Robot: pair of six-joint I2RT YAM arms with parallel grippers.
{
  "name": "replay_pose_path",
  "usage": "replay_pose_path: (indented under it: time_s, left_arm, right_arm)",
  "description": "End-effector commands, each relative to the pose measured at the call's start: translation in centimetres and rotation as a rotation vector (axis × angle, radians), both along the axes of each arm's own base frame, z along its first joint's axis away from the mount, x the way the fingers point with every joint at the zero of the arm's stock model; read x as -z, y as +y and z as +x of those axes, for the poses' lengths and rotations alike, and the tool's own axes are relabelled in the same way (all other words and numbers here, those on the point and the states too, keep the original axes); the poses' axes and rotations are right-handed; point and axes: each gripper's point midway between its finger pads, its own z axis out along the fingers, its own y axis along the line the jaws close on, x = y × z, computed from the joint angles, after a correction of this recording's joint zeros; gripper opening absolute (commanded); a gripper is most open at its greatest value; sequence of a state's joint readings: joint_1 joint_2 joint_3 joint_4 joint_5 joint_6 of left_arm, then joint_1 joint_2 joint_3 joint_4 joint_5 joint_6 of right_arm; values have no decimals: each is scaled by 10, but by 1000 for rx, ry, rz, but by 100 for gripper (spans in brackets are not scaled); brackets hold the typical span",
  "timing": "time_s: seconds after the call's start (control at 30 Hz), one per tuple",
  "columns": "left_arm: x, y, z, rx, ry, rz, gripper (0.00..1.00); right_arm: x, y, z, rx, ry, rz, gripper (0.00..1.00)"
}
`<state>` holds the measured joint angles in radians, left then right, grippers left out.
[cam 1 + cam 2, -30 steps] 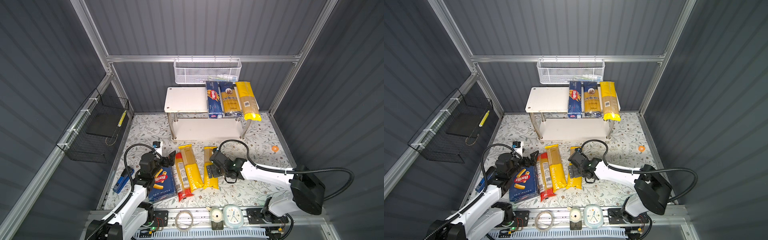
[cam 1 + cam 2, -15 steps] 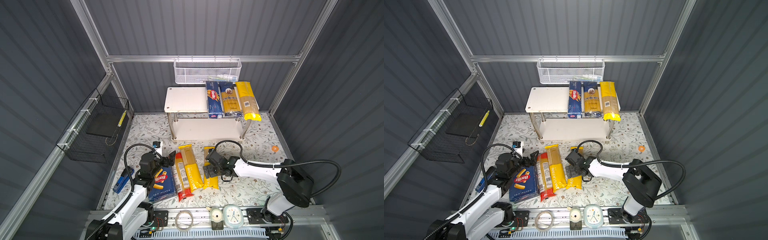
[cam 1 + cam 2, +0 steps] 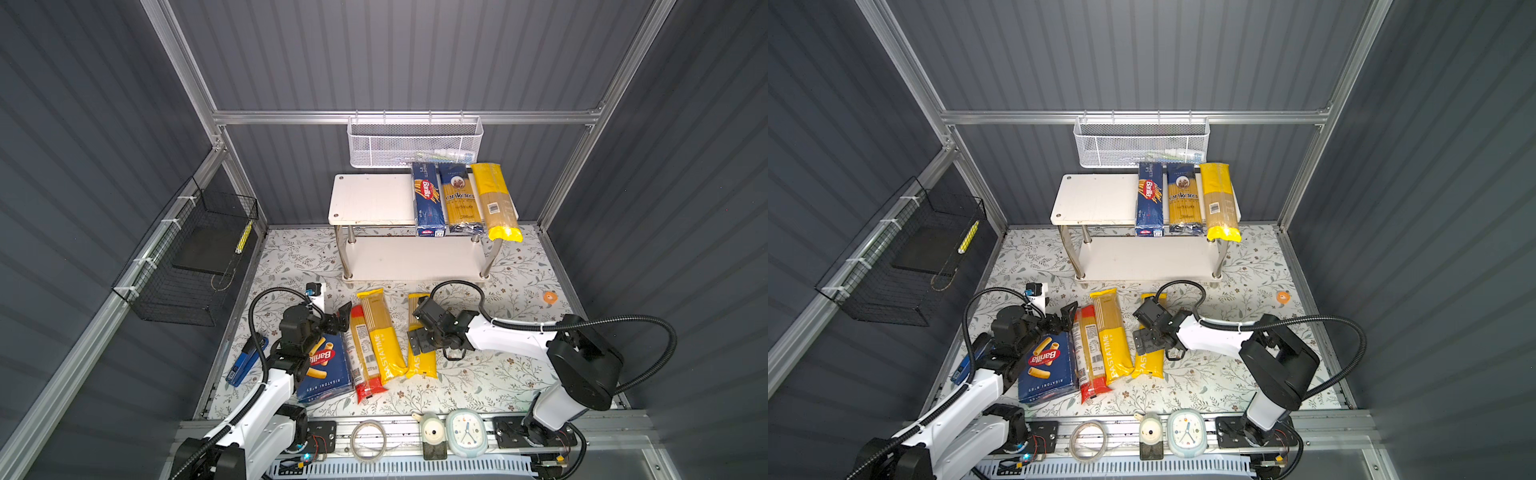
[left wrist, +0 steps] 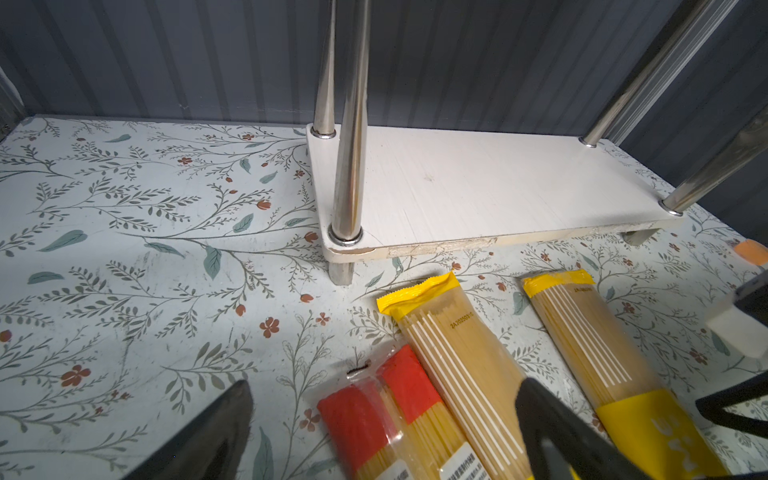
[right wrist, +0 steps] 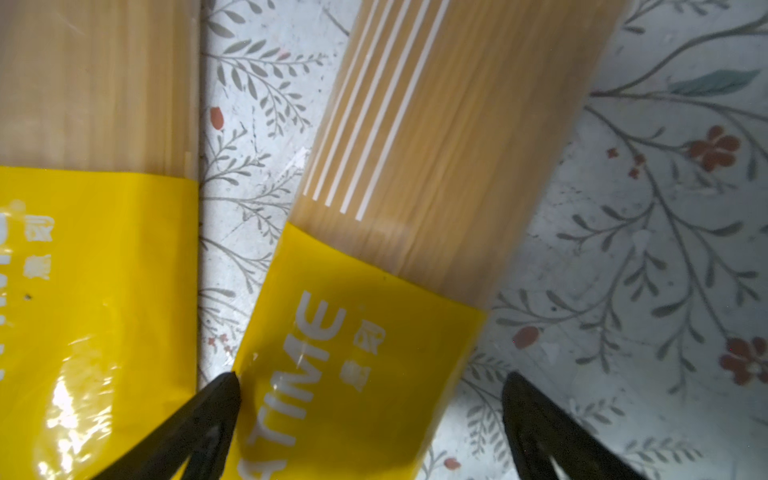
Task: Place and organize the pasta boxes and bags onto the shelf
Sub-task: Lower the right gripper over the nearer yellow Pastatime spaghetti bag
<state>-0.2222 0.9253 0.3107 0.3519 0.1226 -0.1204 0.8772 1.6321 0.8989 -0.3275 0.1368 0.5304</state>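
The PASTATIME bag under the robot's right gripper lies at a slant close beside the other bag, so next the gripper drags it clear, then grips it squarely nearer its middle (image 5: 386,268).
On the shelf's (image 3: 374,199) top board lie the narrow Barilla box (image 3: 428,199), the blue ankara bag (image 3: 459,199) and a yellow-ended bag (image 3: 494,201). On the floor lie the wide rigatoni box (image 3: 326,370), a red-ended bag (image 3: 363,357) and two PASTATIME bags (image 3: 382,336) (image 3: 422,365). My right gripper (image 5: 370,386) is open, low over the right PASTATIME bag (image 5: 374,291), one finger at its edge and the other clear of it. My left gripper (image 4: 384,388) is open just above the red-ended bag's (image 4: 374,415) end.
A white mesh basket (image 3: 415,143) hangs behind the shelf and a black wire basket (image 3: 195,266) on the left wall. A blue tool (image 3: 245,361) lies at the floor's left edge, an orange bit (image 3: 550,297) at the right. A clock (image 3: 465,430) sits on the front rail.
The right arm's elbow has swung left and its gripper has shifted slightly over the right PASTATIME bag. The left arm has not moved.
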Motion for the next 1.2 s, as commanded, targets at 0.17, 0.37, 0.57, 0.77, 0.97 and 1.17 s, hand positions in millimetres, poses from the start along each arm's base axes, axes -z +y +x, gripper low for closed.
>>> replay_pose_path:
  time_s: [0.17, 0.37, 0.57, 0.77, 0.97, 1.17]
  left_arm:
    - [0, -1, 1, -6, 12, -5, 100]
    - [1, -2, 1, -1, 14, -3, 100]
    - [0, -2, 0, 6, 6, -6, 100]
    - [-1, -3, 0, 7, 6, -5, 100]
    - [-1, -1, -1, 0, 5, -6, 99]
    - [0, -2, 0, 5, 10, -6, 100]
  right_arm:
    - [26, -33, -11, 29, 56, -57, 99]
    - [17, -58, -19, 59, 34, -76, 99]
    - [9, -98, -26, 94, 22, -135, 99]
    - [-39, -75, -18, 14, -131, 71, 99]
    - [-51, -65, -24, -67, -155, 136, 99]
    - [-25, -54, -23, -120, -73, 75, 99]
